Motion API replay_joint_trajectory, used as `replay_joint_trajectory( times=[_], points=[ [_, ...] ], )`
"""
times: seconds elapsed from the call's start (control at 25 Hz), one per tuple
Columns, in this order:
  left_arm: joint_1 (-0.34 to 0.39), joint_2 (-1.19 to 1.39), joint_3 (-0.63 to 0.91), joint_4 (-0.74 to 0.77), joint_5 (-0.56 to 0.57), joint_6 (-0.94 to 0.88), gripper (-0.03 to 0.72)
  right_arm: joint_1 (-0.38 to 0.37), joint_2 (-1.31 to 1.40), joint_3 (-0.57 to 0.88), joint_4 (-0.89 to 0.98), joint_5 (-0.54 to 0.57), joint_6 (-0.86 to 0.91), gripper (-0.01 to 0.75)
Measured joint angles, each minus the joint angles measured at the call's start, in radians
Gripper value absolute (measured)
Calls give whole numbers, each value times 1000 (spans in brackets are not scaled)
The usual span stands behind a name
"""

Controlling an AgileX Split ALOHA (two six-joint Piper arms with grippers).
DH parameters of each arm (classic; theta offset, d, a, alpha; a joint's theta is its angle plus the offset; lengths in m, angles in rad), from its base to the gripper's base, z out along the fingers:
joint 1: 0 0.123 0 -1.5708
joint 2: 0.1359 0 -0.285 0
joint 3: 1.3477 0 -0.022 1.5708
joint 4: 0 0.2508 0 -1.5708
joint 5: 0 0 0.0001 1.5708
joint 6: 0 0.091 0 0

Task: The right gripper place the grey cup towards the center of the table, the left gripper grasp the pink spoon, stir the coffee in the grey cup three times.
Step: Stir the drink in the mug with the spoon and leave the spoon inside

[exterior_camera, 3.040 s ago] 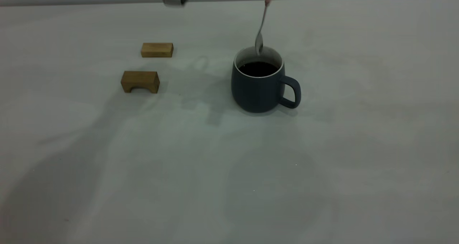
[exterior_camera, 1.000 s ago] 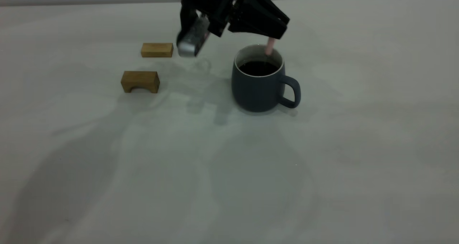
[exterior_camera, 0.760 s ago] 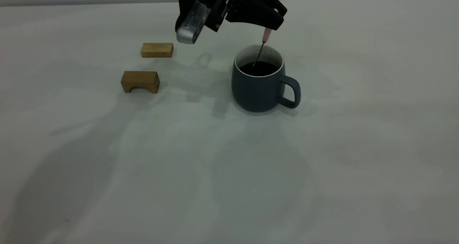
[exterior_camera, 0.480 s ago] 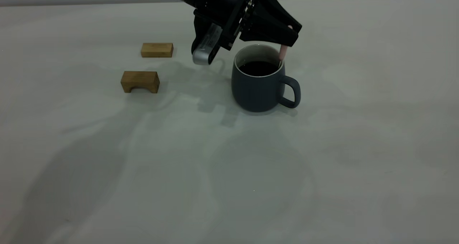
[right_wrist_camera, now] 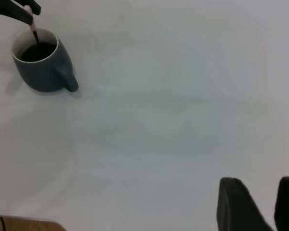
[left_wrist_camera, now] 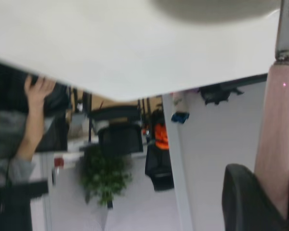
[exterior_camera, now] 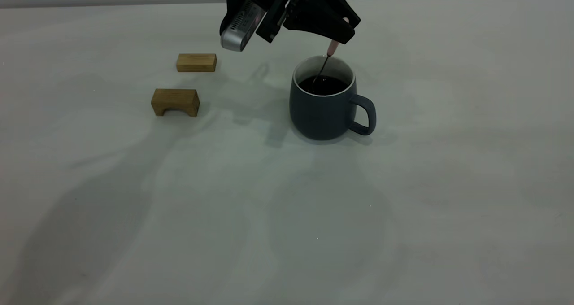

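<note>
Next, I let go of the pink spoon with my left gripper in the coffee, so it leans on the grey cup's rim (exterior_camera: 347,84) above the cup's handle.
The grey cup (exterior_camera: 322,112) stands upright near the table's (exterior_camera: 287,215) middle, handle toward the right, with dark coffee (exterior_camera: 323,85) inside. My left gripper (exterior_camera: 341,35) hangs just above the cup's far rim, shut on the pink spoon (exterior_camera: 331,48). The spoon's thin metal neck slants down into the coffee and its bowl is hidden in the liquid. In the left wrist view the pink spoon handle (left_wrist_camera: 278,130) is pinched between the fingers (left_wrist_camera: 245,202). The right wrist view shows the cup (right_wrist_camera: 41,72) far off and my right gripper (right_wrist_camera: 269,207) mostly closed, holding nothing.
Two brown wooden blocks lie left of the cup: a flat one (exterior_camera: 196,62) farther back and an arched one (exterior_camera: 175,102) nearer. The table's far edge runs just behind the left gripper.
Half a second ago the left gripper was lower, with the spoon at the cup's right rim. It has risen and shifted left, and the spoon now dips into the middle of the coffee.
</note>
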Motion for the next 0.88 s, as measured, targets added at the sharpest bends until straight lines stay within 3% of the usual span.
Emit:
replay_joint_trajectory(
  times=[0.76, 0.88],
  points=[
    [-35, 44, 0, 21, -35, 26, 174, 0, 0, 0, 0, 0, 0, 238],
    [-35, 44, -8, 29, -19, 2, 206, 0, 0, 0, 0, 0, 0, 238]
  ],
)
